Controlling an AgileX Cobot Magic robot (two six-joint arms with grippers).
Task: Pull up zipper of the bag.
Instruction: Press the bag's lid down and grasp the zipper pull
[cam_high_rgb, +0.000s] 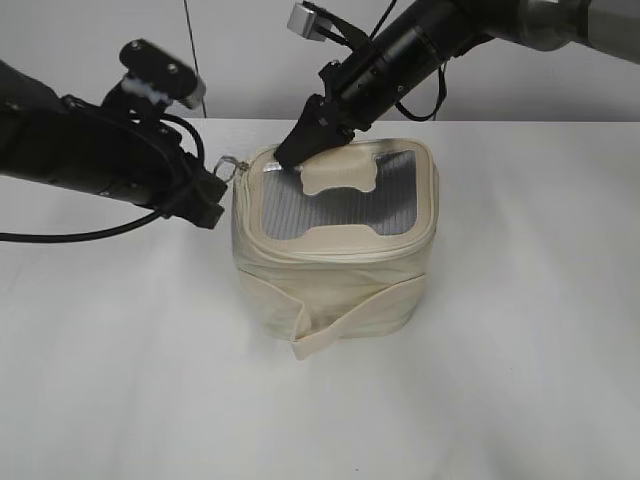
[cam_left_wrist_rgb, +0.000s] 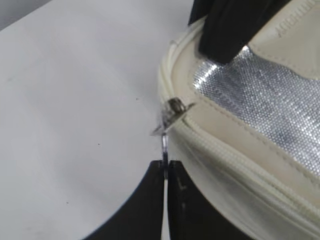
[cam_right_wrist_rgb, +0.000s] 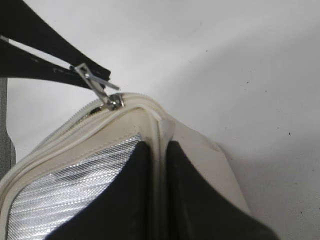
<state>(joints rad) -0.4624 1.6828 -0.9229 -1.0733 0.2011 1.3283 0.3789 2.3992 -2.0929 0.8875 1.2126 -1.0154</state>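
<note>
The zipper pull is pinched only at its far end by my left gripper and stretched away from the bag's corner, so next I open, back off and take the pull nearer the slider (cam_left_wrist_rgb: 171, 120).
The cream bag (cam_high_rgb: 340, 270) stands mid-table, its grey mesh lid (cam_high_rgb: 400, 180) facing up. My left gripper (cam_high_rgb: 220, 185) is at the bag's back-left corner, shut on a silver zipper pull (cam_left_wrist_rgb: 164, 142). The pull hangs from the slider (cam_left_wrist_rgb: 175, 106) on the cream zipper track (cam_left_wrist_rgb: 235, 160). My right gripper (cam_high_rgb: 292, 153) reaches down from the back and is shut on the lid's raised edge seam (cam_right_wrist_rgb: 159, 125) at the same corner. In the right wrist view the jaws (cam_right_wrist_rgb: 159, 146) pinch that seam, and the pull (cam_right_wrist_rgb: 92, 80) shows between the left fingers.
The bag's wide strap (cam_high_rgb: 350, 315) wraps its front, with a loose end at the lower left. White table (cam_high_rgb: 520, 380) lies all round the bag. The wall stands behind. Both arms crowd the bag's back-left corner.
</note>
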